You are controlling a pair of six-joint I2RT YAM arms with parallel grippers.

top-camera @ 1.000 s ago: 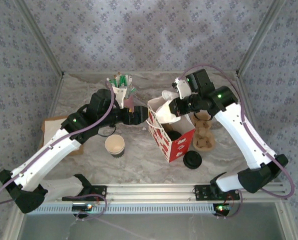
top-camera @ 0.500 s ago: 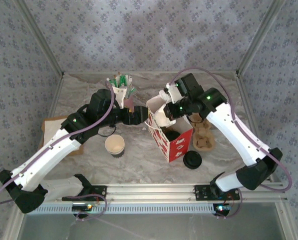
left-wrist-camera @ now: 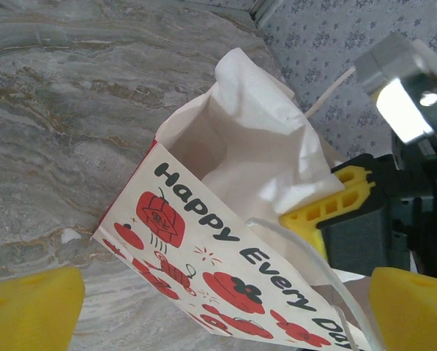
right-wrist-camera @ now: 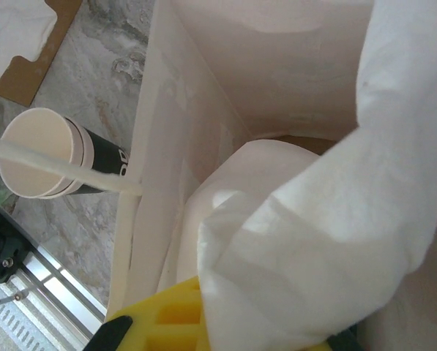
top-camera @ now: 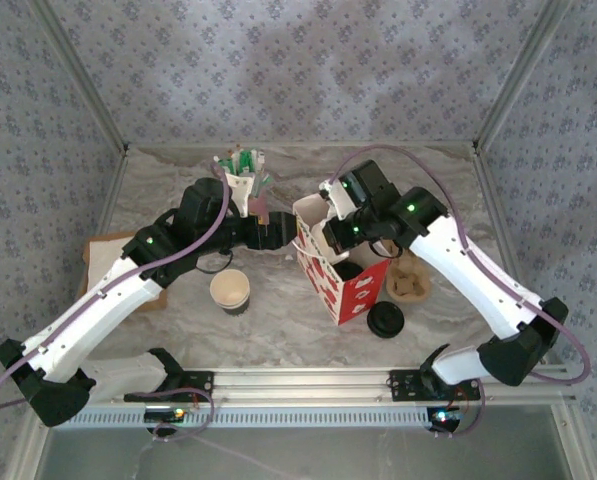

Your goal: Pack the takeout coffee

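The robot's right gripper needs to release the white napkin down in the middle of the red-and-white bag point(top-camera: 339, 251) point(right-wrist-camera: 284, 219).
The two empty point(top-camera: 230, 290), nested paper cups stand upright and open on the marble, left of the red-and-white bag point(top-camera: 353, 285); in the right wrist view the cups sit beyond the bag's wall point(right-wrist-camera: 181, 131). My right gripper point(top-camera: 324, 238) is in the bag's mouth, shut on a white napkin point(right-wrist-camera: 313, 241) that drapes over its yellow finger point(right-wrist-camera: 159, 322). My left gripper point(top-camera: 276, 234) is at the bag's left side, open, and in the left wrist view the printed wall point(left-wrist-camera: 225, 256) lies between its fingertips point(left-wrist-camera: 28, 307).
A black round lid point(top-camera: 385, 320) lies right of the bag's near corner. A pink cup of sticks point(top-camera: 243, 178) stands behind the left gripper. A brown cardboard carrier point(top-camera: 410, 278) lies right of the bag, and a flat board point(top-camera: 103, 252) lies at the left edge.
My right arm has shifted slightly left and lower, carrying the napkin deeper into the bag's mouth. The left arm, the bag and the cups have stayed put.
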